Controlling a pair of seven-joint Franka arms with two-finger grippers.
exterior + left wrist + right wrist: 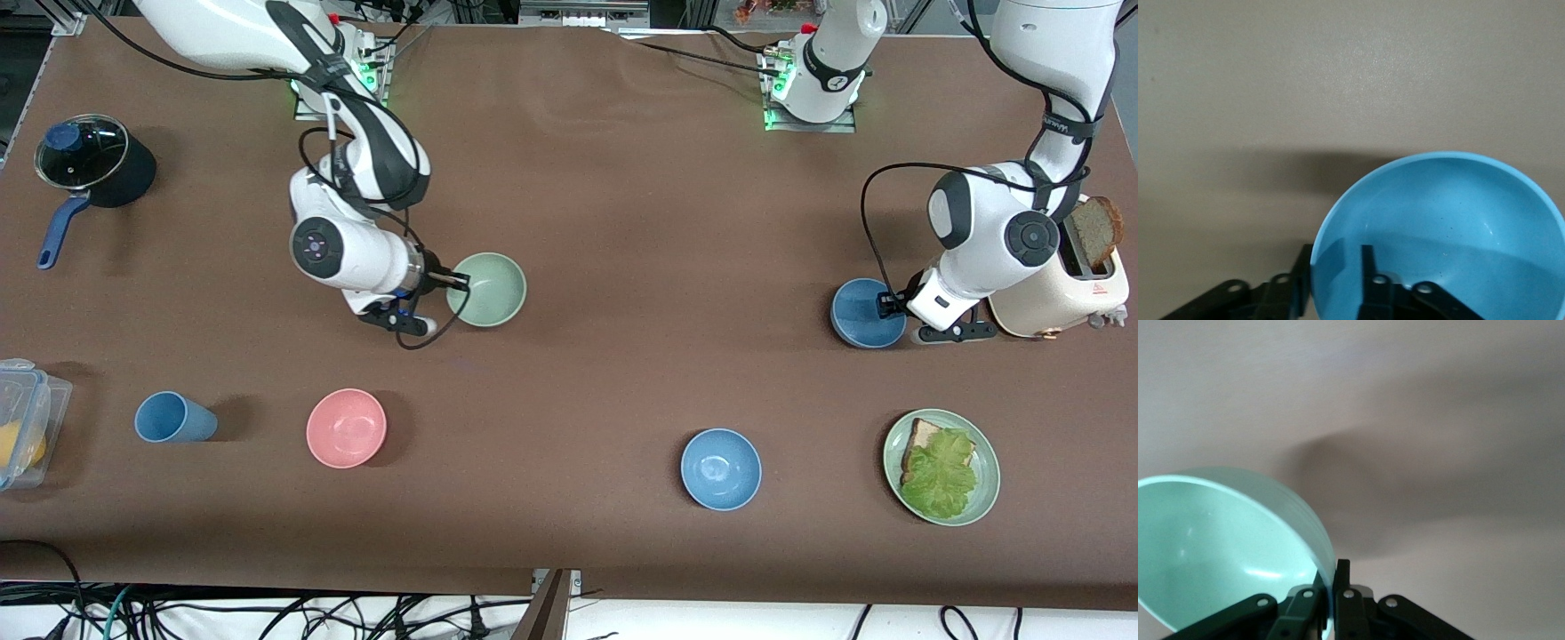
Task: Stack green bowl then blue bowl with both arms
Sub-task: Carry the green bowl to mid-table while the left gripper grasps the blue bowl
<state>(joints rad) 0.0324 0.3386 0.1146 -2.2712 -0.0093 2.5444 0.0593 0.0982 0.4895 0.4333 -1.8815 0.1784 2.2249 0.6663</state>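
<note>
My right gripper has the green bowl, now tilted apart from its shadow. It will let go of it on the bare table, partway [599,279] toward the muted blue bowl.
The green bowl [486,290] is toward the right arm's end of the table. My right gripper [460,283] is shut on its rim. In the right wrist view the bowl [1218,547] is tilted and its shadow lies apart from it, with the gripper [1333,568] pinching the wall. The muted blue bowl [864,313] sits beside the toaster at the left arm's end. My left gripper [889,305] is open astride its rim. In the left wrist view one finger is inside the bowl [1445,227] and one outside, the gripper [1335,252] low over it.
A brighter blue bowl [721,468], a pink bowl [346,428] and a blue cup [173,417] stand nearer the front camera. So does a green plate [989,487] with bread and lettuce. A toaster [1058,293] stands by the left gripper. A pot [93,160] and a plastic container [22,418] are at the right arm's end.
</note>
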